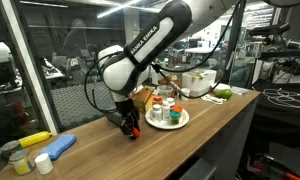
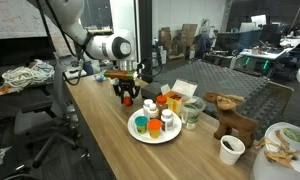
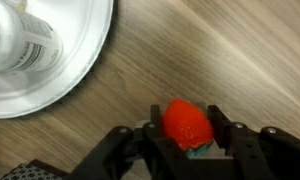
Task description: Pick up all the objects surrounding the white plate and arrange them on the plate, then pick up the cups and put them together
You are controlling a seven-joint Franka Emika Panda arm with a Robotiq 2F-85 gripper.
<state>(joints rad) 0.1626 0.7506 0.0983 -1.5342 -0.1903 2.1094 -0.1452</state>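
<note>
My gripper has the red-topped object, still down just beside the plate. Next, I set it down on the white plate (image 1: 164,121) in front of the white bottles.
The white plate (image 1: 182,122) (image 2: 137,134) (image 3: 65,75) lies on the wooden table and carries several small jars and bottles (image 1: 165,112) (image 2: 155,122). In the wrist view a white bottle (image 3: 20,40) stands on it at the top left. My gripper (image 3: 188,130) (image 1: 130,128) (image 2: 127,98) is down at the table just beside the plate. Its two black fingers press on either side of a small red-topped object (image 3: 187,122), which has a bit of green under it. The part of this object below the red top is mostly hidden.
An orange carton (image 2: 175,100), a clear cup (image 2: 193,112), a white paper cup (image 2: 231,149) and a plush animal figure (image 2: 230,118) stand past the plate. Yellow and blue items (image 1: 45,148) lie at one table end; a white dish (image 1: 222,94) and green items lie at the other.
</note>
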